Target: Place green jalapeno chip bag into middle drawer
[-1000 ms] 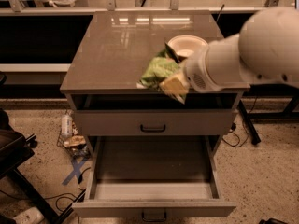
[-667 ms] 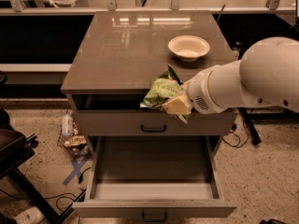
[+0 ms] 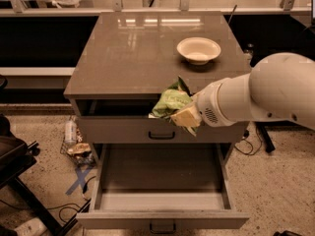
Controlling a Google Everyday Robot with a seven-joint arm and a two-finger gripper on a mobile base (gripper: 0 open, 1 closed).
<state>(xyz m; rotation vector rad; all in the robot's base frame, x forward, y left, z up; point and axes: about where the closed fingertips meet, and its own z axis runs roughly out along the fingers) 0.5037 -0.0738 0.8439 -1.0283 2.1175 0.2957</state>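
Note:
Next, I release the green jalapeno chip bag with my gripper around the center of the middle drawer's bare tray [image 3: 169,172].
The green jalapeno chip bag [image 3: 170,102], crumpled light-green foil, hangs in the air at the cabinet's front edge, in front of the top drawer's front. My gripper [image 3: 185,116] is shut on its lower right side, and my white arm [image 3: 261,100] reaches in from the right. The middle drawer [image 3: 110,200] is pulled out below the bag. Its long flat tray shows bare, and a small dark handle [image 3: 162,226] sits on its front panel.
A white round bowl [image 3: 198,49] sits on the cabinet top [image 3: 128,58] at the back right. The top drawer front [image 3: 118,130] with a dark handle is nearly closed. Litter and cables lie on the floor at the left [image 3: 76,149]. A dark chair [image 3: 15,161] stands at the far left.
My arm has moved down and forward with the bag, from above the cabinet top's front right to in front of the top drawer. The bowl is now uncovered.

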